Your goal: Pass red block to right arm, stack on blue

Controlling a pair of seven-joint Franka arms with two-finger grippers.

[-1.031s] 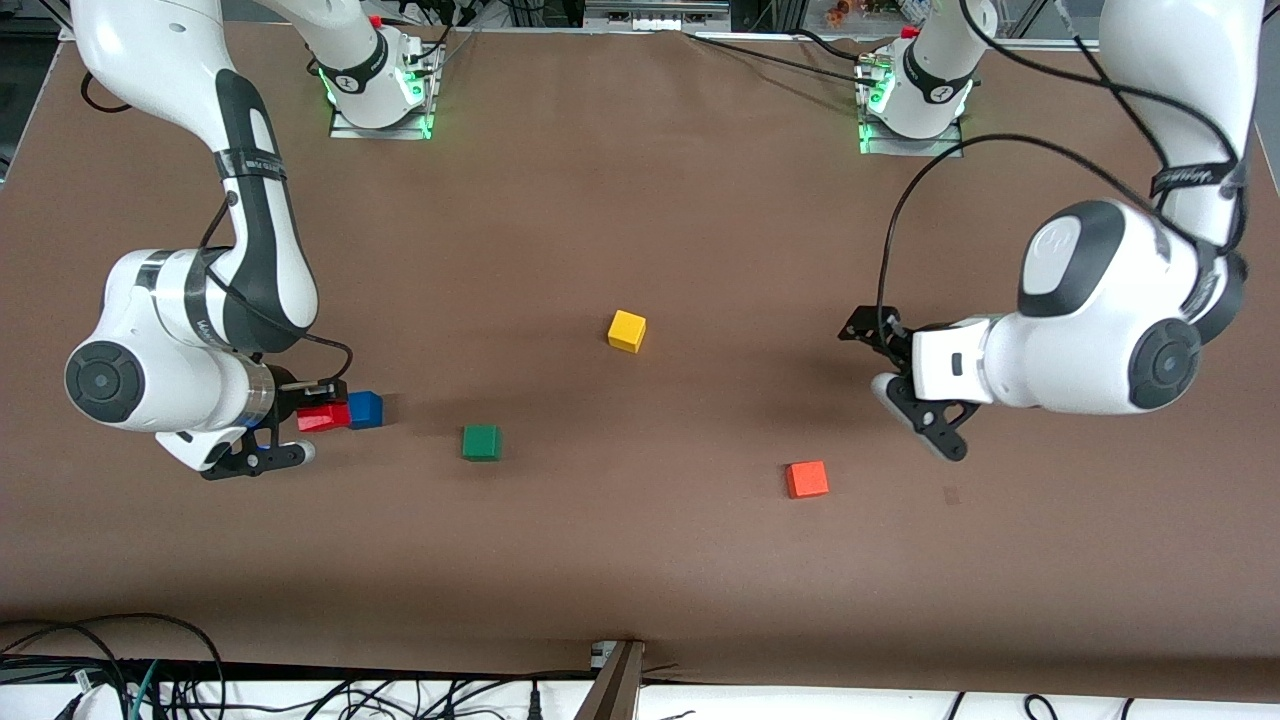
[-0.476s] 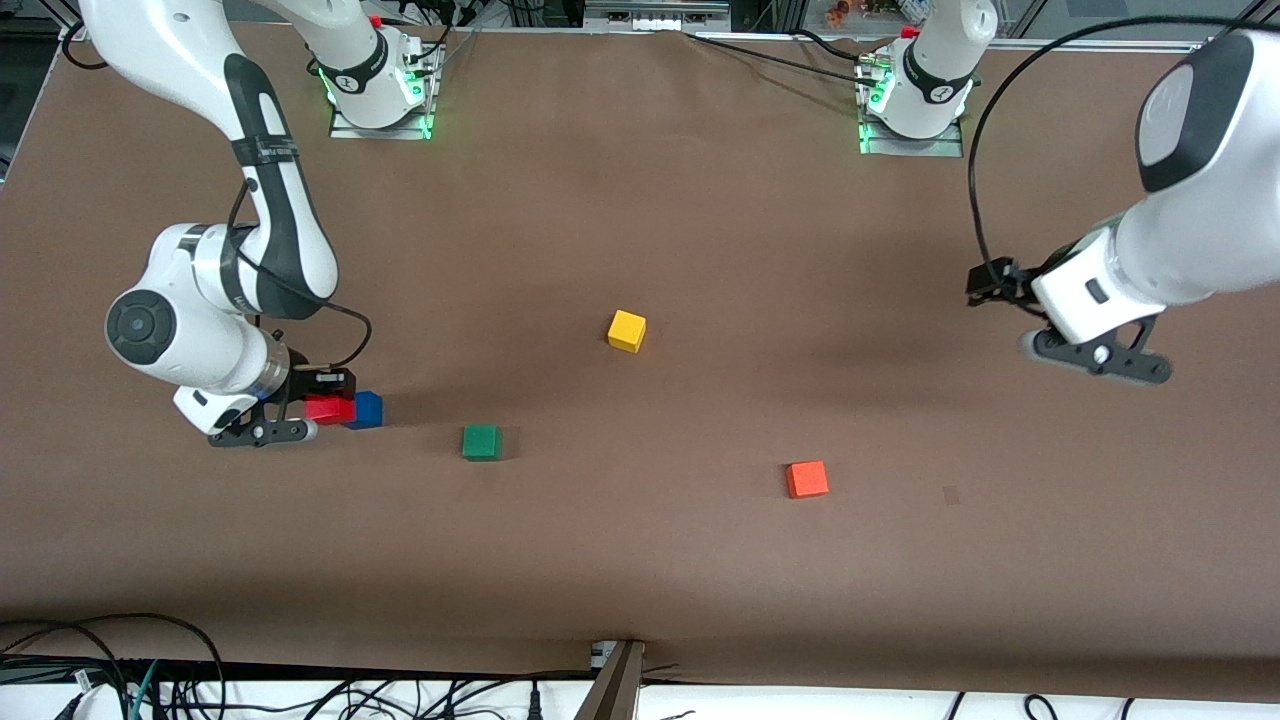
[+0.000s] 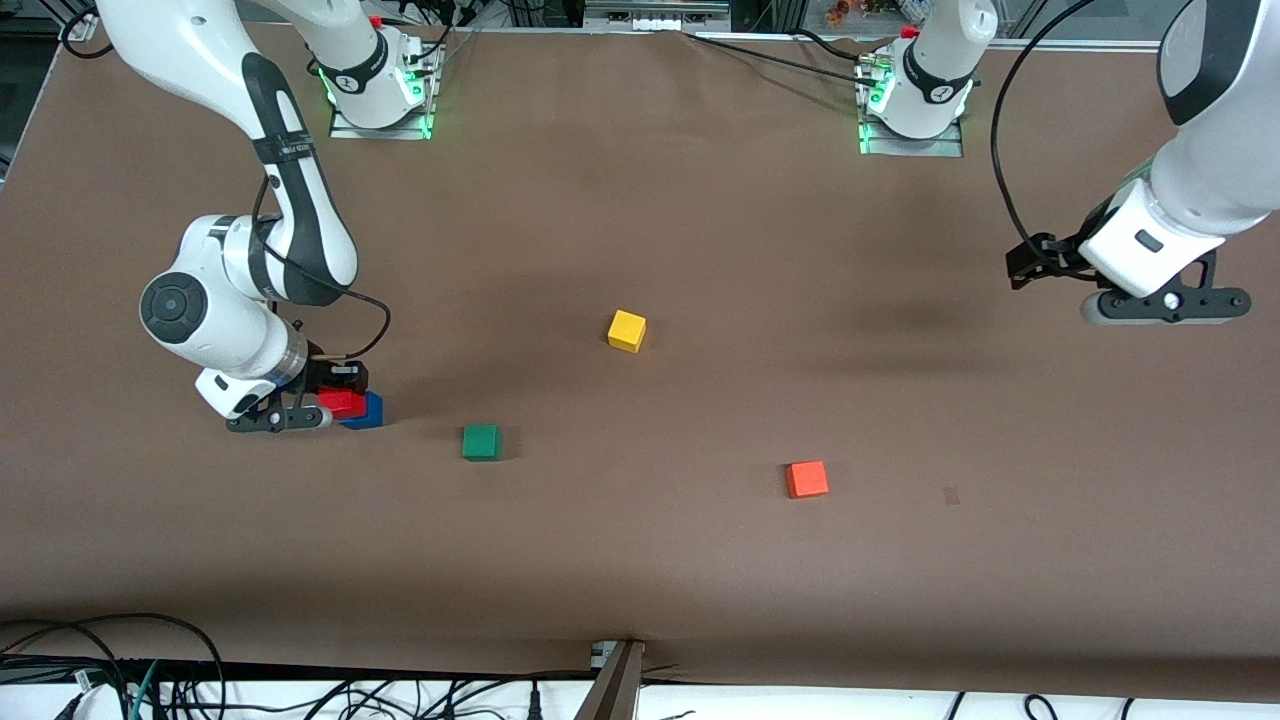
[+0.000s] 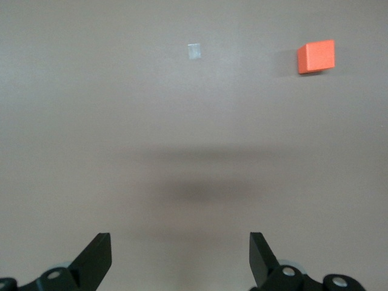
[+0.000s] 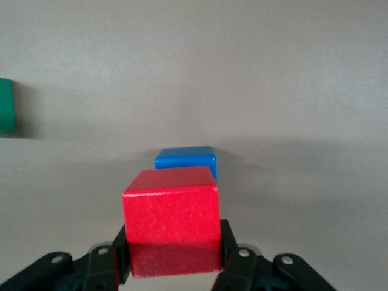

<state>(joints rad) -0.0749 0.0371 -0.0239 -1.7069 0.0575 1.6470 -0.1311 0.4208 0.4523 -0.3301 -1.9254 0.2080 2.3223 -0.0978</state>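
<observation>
Next, my right gripper lets go of the red block on top of the blue cube (image 3: 347, 400) (image 5: 186, 177), toward the edge that is nearest the right arm.
My right gripper (image 3: 335, 398) is shut on the red block (image 3: 342, 403), a deep-red cube, and holds it partly over the blue cube (image 3: 366, 412) near the right arm's end of the table. In the right wrist view the red block (image 5: 171, 219) sits between the black fingers (image 5: 225, 241), with the blue cube (image 5: 187, 159) just past it and lower. My left gripper (image 3: 1160, 300) is open and empty, raised over the left arm's end of the table; its wrist view shows both fingers (image 4: 262, 259) wide apart over bare table.
A green cube (image 3: 481, 441) lies beside the blue cube toward the table's middle. A yellow cube (image 3: 627, 330) sits mid-table. An orange-red cube (image 3: 806, 479) lies nearer the front camera, also in the left wrist view (image 4: 316, 56). Brown table surface (image 3: 640, 560) around.
My right gripper has carried the red block from beside the blue cube to partly over it. My left arm has lifted and drawn back toward its end of the table.
</observation>
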